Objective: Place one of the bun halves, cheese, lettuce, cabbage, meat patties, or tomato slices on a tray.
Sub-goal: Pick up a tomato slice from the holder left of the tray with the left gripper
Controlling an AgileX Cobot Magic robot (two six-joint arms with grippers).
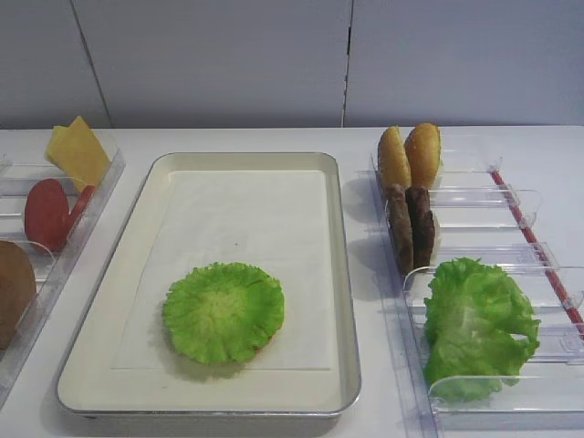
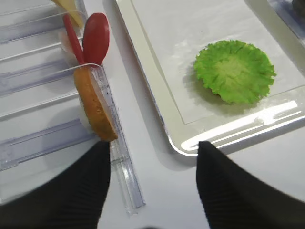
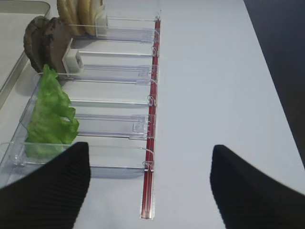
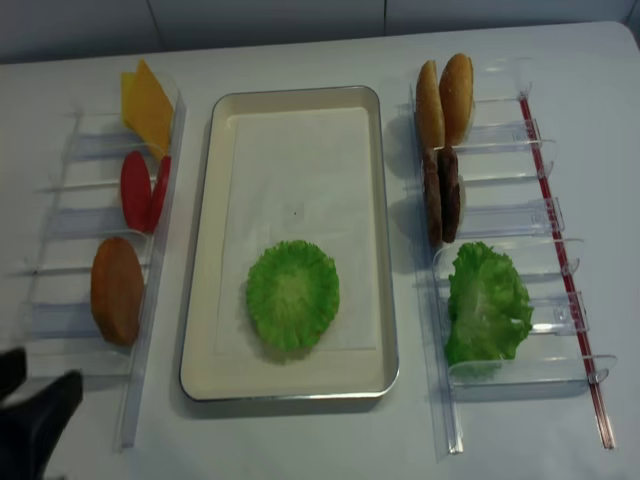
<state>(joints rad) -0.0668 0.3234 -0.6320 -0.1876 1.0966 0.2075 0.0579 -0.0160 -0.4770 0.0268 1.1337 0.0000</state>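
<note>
I need to next use my left gripper to take hold of the upper part [image 4: 163,184] [image 2: 97,26] of the tomato slice nearest the cream tray.
The cream tray [image 1: 342,237] lies in the middle, with a round green lettuce leaf [image 1: 224,310] on top of a started burger on its paper liner. In the left bins stand cheese [image 1: 78,151], two tomato slices [image 1: 46,213] and a bun half [image 1: 14,287]. The right bins hold two bun halves [image 1: 411,155], two meat patties [image 1: 411,228] and lettuce [image 1: 479,324]. My left gripper [image 2: 152,157] hovers open and empty over the table, between the left bins' near end and the tray's near left corner [image 2: 183,145]. My right gripper [image 3: 150,157] is open and empty, just short of the lettuce [image 3: 50,114] bin.
A clear rail [image 2: 126,176] edges the left bins below the left gripper. A red strip [image 3: 151,119] runs along the outer side of the right bins. Bare white table [image 3: 224,86] stretches to the right of them.
</note>
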